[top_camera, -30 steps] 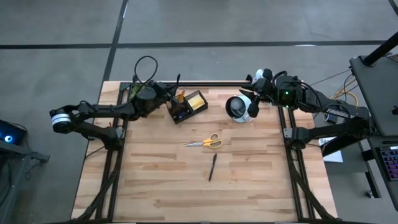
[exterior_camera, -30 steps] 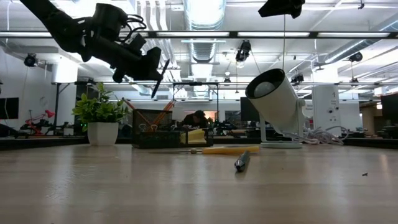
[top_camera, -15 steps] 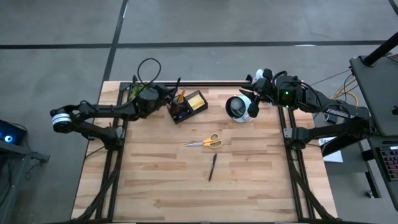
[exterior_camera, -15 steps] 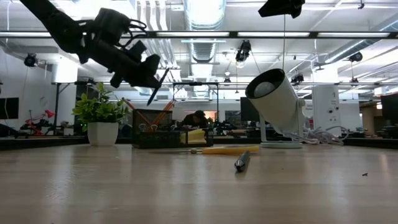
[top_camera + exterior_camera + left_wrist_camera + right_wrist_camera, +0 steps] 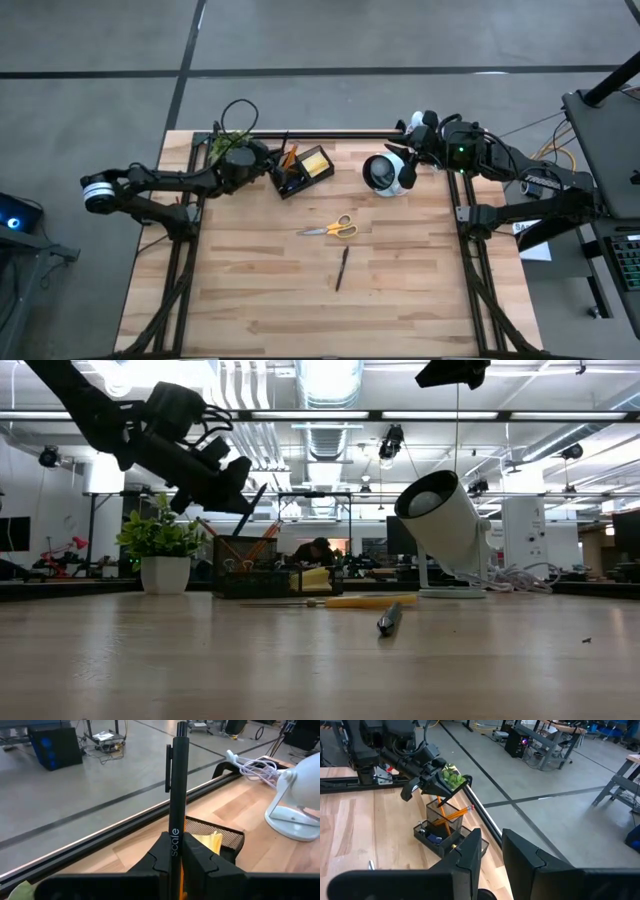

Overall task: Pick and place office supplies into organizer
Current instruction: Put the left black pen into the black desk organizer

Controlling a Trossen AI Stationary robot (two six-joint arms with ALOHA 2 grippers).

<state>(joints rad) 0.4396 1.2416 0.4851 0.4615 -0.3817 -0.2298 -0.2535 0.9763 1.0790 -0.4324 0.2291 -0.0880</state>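
Next, my left gripper lets go of the dark pen in the black mesh organizer's cup [image 5: 289,179] [image 5: 192,865], next to the orange pencils.
The black mesh organizer [image 5: 300,170] stands at the table's far left with orange pencils [image 5: 451,814] upright in its cup and a yellow sticky-note block [image 5: 316,162] in its tray. My left gripper [image 5: 262,158] hangs just above it, shut on a dark pen [image 5: 177,795]. Scissors with yellow handles [image 5: 330,229] and a second dark pen [image 5: 341,268] lie flat on the table's middle. My right gripper [image 5: 492,855] waits high at the far right, open, with nothing between its fingers. My left gripper pinches the pen's barrel [image 5: 175,845] between its two fingers [image 5: 196,857], at the part printed with lettering. Most of the pen, with its clip [image 5: 169,765], sticks out past the fingertips. The pen [image 5: 252,500] is slanted and lifted clear, above the organizer [image 5: 270,575].
A white round lamp-like thing [image 5: 385,173] stands right of the organizer, under my right arm, with a white cable [image 5: 252,767] behind it. A small green plant [image 5: 160,545] sits at the far left corner. Bare wood lies all around the scissors and the loose pen.
My left gripper has sunk a little toward the organizer and tipped further down, still shut on the pen. The pen has come lower with it and leans more steeply over the organizer's cup.
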